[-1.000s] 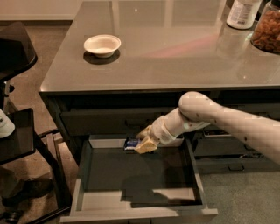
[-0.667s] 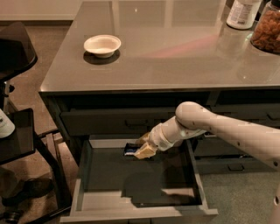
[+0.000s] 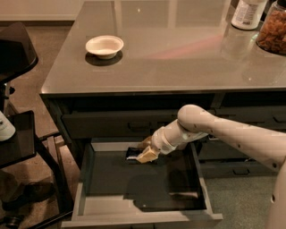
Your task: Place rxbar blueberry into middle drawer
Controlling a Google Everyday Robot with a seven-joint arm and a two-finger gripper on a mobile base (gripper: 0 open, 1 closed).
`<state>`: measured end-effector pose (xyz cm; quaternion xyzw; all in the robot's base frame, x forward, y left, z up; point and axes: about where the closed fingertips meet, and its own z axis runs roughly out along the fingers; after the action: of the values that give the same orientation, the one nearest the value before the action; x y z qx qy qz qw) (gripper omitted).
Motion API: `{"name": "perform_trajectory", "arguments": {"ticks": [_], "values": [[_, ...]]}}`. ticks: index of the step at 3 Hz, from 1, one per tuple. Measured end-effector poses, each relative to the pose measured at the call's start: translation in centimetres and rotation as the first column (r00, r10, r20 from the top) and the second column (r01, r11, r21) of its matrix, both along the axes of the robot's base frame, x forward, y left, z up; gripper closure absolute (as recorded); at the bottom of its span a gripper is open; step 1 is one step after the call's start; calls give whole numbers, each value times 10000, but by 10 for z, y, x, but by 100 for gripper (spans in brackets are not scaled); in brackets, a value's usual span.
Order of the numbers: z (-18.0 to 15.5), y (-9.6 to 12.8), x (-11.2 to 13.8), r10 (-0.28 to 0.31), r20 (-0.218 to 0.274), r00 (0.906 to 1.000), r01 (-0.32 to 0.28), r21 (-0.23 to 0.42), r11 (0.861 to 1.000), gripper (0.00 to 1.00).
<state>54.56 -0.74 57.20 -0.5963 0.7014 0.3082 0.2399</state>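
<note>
My gripper is going to the open drawer. It will let go of the rxbar blueberry near the middle of the open drawer's bottom [image 3: 145, 180].
The rxbar blueberry [image 3: 133, 154] is a small dark bar with a white end. It sits between the tan fingers [image 3: 147, 156] of my gripper [image 3: 144, 150], low over the back centre of the open middle drawer [image 3: 147, 185]. The gripper is shut on the bar. My arm reaches in from the right, under the counter edge. I cannot tell whether the bar touches the drawer floor.
A white bowl [image 3: 104, 45] stands on the grey countertop [image 3: 178, 49], with a white bottle [image 3: 248, 13] and a jar of snacks [image 3: 273, 31] at the far right. A shut drawer front [image 3: 111, 125] lies above the open drawer. A black chair [image 3: 18, 143] stands at the left.
My gripper has moved almost straight down with the bar, deeper into the open drawer.
</note>
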Motion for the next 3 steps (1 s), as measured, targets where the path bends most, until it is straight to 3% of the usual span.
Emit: {"name": "perform_trajectory", "arguments": {"ticks": [2, 3], "values": [[-108, -8, 23, 196, -24, 9998, -196, 165, 9997, 100], [-147, -18, 17, 85, -52, 10000, -83, 388, 9992, 100]]}}
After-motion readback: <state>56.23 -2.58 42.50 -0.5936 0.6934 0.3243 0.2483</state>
